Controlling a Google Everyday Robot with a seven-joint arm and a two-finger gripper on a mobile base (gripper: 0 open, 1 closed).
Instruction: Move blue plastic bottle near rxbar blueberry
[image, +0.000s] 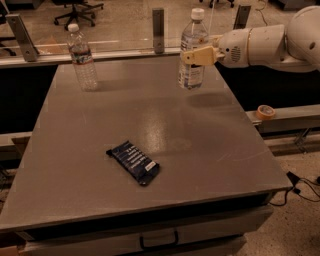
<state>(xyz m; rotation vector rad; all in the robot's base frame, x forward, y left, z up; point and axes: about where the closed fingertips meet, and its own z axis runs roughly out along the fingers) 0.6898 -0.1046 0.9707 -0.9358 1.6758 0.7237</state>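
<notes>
The robot's gripper needs to release the blue plastic bottle upright on the grey table (150, 144) just behind the rxbar blueberry.
The blue plastic bottle (192, 75) is clear with a white cap and a blue-and-white label. It stands upright at the far right of the grey table (220, 145), at or just above its surface. My gripper (194, 55) reaches in from the right and is shut on the bottle's middle, its tan fingers (200, 55) wrapped across it. The rxbar blueberry (135, 161), a flat dark navy wrapper with white text, lies near the front centre of the table, well apart from the bottle.
A slimmer ribbed clear bottle (82, 59) stands at the far left corner. Metal posts (158, 30) and a rail run along the back edge. A roll of tape (265, 111) sits on a ledge to the right. My white arm (270, 45) spans the far right.
</notes>
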